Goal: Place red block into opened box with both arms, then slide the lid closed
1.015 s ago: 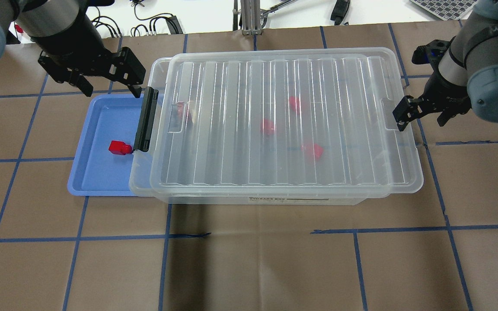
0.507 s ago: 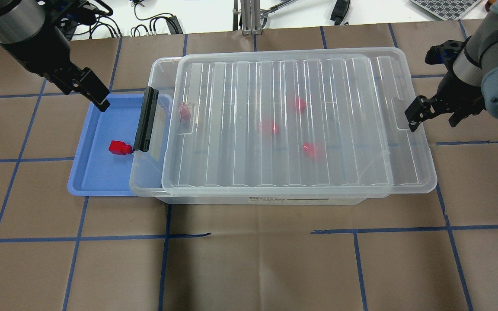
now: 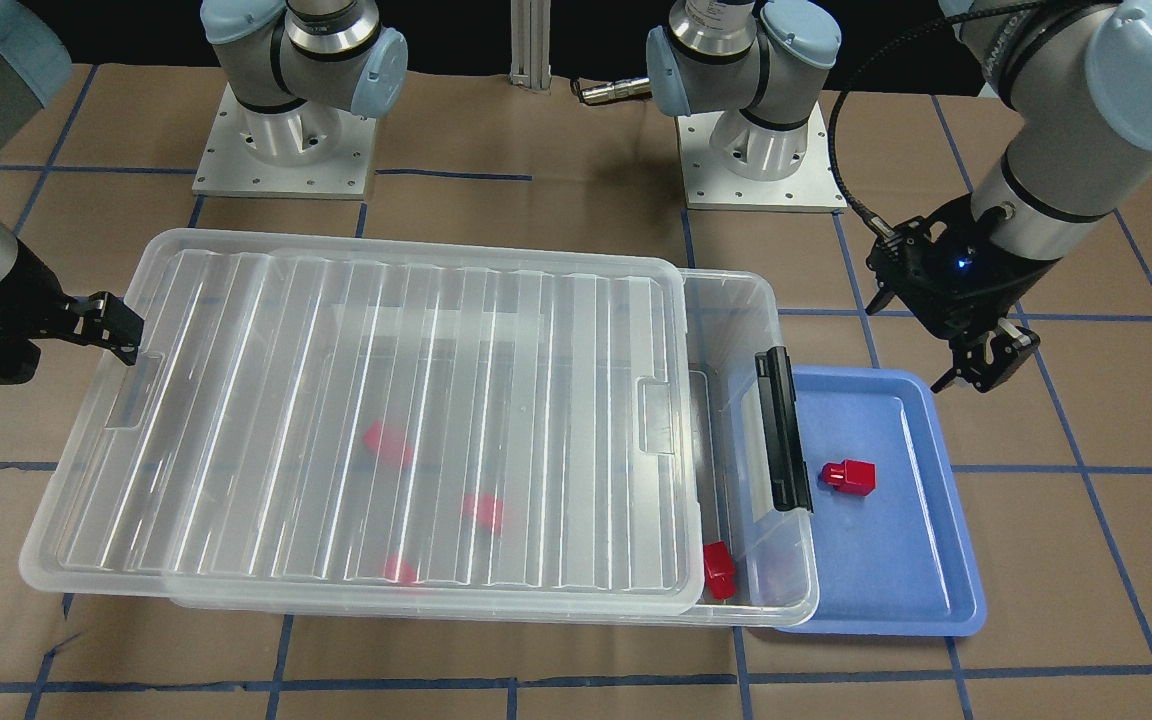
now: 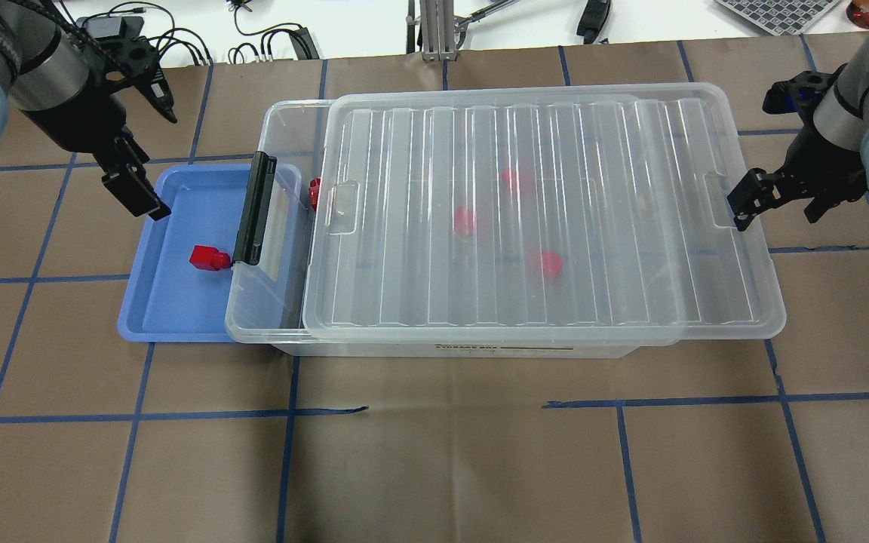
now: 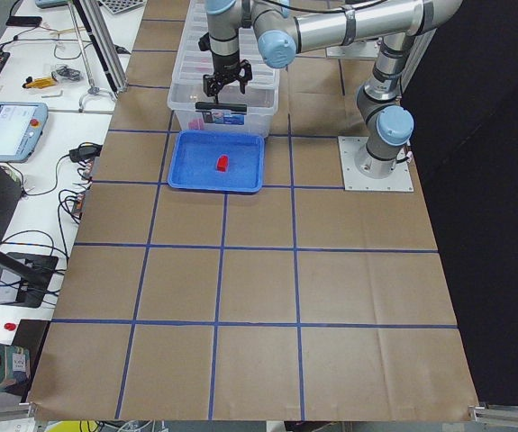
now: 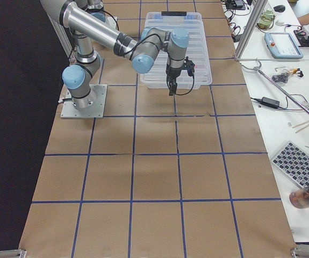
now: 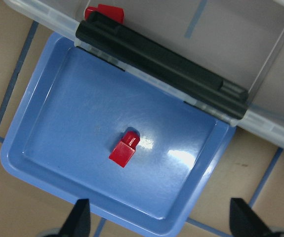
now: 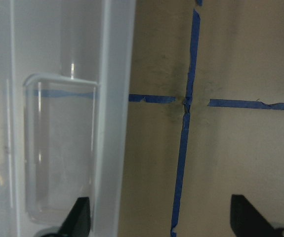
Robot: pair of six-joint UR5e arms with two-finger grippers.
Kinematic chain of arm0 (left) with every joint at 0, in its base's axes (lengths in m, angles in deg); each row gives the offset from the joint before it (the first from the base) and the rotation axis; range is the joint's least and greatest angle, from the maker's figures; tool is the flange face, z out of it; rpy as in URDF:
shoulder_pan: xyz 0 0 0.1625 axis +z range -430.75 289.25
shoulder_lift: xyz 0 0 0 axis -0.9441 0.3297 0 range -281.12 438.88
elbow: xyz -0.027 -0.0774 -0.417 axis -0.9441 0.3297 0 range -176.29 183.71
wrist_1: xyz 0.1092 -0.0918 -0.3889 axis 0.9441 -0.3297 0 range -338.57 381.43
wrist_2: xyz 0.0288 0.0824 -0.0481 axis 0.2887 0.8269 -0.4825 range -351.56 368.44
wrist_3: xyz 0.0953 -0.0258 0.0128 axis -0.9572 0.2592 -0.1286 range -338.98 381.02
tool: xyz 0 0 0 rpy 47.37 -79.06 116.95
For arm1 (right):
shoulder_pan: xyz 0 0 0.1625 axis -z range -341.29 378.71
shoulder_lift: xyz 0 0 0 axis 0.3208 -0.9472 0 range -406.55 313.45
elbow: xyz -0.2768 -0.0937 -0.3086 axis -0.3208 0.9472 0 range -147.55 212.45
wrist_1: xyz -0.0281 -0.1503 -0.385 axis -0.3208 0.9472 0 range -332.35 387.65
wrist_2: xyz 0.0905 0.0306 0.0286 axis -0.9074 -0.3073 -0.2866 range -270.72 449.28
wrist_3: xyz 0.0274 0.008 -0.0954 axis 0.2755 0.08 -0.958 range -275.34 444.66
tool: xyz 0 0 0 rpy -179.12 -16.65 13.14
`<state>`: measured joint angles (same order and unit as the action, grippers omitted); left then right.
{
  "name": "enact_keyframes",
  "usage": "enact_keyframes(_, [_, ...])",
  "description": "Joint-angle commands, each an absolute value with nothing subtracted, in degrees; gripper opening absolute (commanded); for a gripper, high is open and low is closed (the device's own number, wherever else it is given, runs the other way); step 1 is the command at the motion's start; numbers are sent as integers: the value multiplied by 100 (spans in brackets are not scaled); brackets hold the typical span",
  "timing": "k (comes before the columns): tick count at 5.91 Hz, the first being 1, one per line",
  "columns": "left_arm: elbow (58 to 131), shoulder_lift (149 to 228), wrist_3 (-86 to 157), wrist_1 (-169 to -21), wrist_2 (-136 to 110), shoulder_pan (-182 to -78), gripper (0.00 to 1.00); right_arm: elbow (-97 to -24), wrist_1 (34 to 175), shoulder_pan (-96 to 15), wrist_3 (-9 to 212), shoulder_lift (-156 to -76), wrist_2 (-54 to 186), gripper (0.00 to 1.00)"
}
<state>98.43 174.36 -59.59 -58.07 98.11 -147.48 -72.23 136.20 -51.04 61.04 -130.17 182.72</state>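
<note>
I will use my left gripper to close on the square end (image 3: 860, 479) (image 7: 122, 154) of the red block lying on the blue tray, leaving the block's round knob free.
The clear box (image 4: 284, 332) lies across the table, its black latch bar (image 4: 253, 210) over the blue tray. Its ribbed lid (image 4: 593, 226) sits shifted to the right, which leaves a gap at the latch end. One red block (image 4: 209, 258) (image 7: 124, 149) lies on the tray. Another red block (image 4: 314, 192) (image 3: 719, 569) shows in the gap, and three more blur under the lid. My left gripper (image 4: 151, 170) (image 7: 161, 224) hangs open and empty above the tray's far left corner. My right gripper (image 4: 776, 205) is open, one finger (image 3: 114, 325) set in the lid's right notch tab (image 8: 58, 148).
The blue tray (image 4: 140, 320) is partly tucked under the box's latch end. Cables and a metal post (image 4: 434, 30) lie beyond the table's far edge. Both arm bases (image 3: 281, 150) stand on the robot's side. Bare brown table spreads in front of the box.
The lid has slid right along with my right gripper, widening the gap at the latch end. My left gripper has moved away from the latch to above the tray's far left corner.
</note>
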Motion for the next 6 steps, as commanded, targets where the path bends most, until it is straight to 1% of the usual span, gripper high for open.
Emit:
enact_keyframes(1, [10283,17660,-7395,-4849,9817,-14494,98,-7214,13620,-4898,6067,-12961,18280,100])
enact_keyframes(2, [10380,17870,-7608,-4792,9783,-14493,98,-7205,13628,-4758,5841,-12961,18280,100])
enact_keyframes(4, [10399,18388,-8502,-4309,9791,-14519,98,-7196,13629,-4730,5821,-12961,18288,100])
enact_keyframes(6, [10486,18923,-8892,-3767,9791,-14519,98,-7179,13637,-4599,5673,-12961,18411,100])
